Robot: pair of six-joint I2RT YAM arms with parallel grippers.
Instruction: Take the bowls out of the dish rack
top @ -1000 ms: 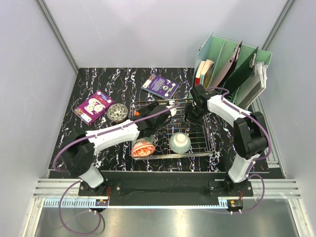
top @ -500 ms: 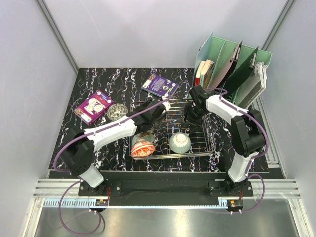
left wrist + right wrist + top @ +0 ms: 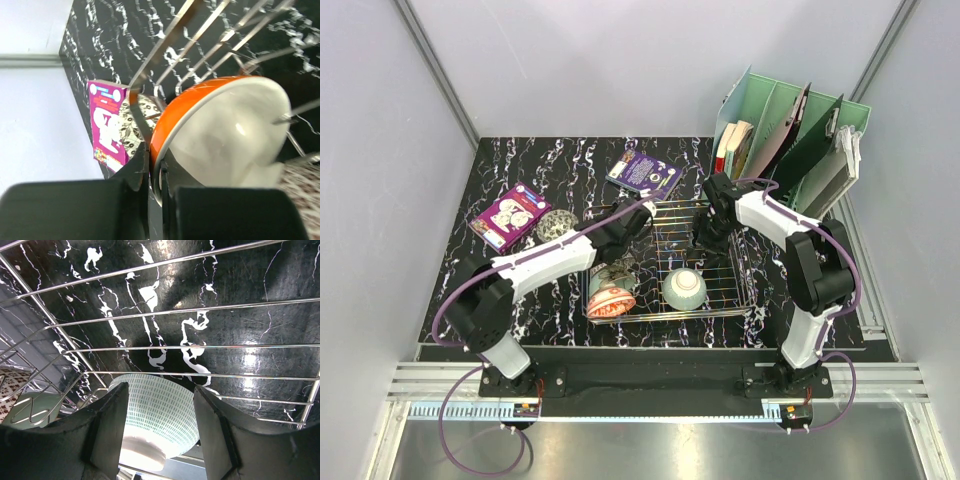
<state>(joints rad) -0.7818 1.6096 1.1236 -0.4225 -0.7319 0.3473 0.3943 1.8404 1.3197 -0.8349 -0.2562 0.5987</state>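
The orange bowl, now tilted against the rack wires, will go down from my left gripper into the grey patterned bowl (image 3: 559, 227) (image 3: 139, 123) beside the pink book.
The chrome dish rack (image 3: 744, 282) sits mid-table. A red floral bowl (image 3: 610, 299) and a pale green bowl (image 3: 684, 289) stand in its front half. My left gripper (image 3: 626, 222) reaches into the rack's back left. In the left wrist view the left gripper (image 3: 155, 169) is shut on the rim of an orange bowl (image 3: 172, 117) with a white inside, tilted against the rack wires (image 3: 165, 41). My right gripper (image 3: 703, 238) is at the rack's back right. Its fingers (image 3: 107, 425) straddle a white bowl with teal dashes (image 3: 160, 412), not touching it.
A grey patterned bowl (image 3: 553, 227) and a pink book (image 3: 512, 216) lie left of the rack. A purple book (image 3: 645, 173) lies behind it. A mint-green file organizer (image 3: 785, 145) stands at the back right, close to the right arm.
The left gripper has pushed further into the rack's back left and closed on the orange bowl's rim. The right gripper has shifted slightly, its jaws at the same width.
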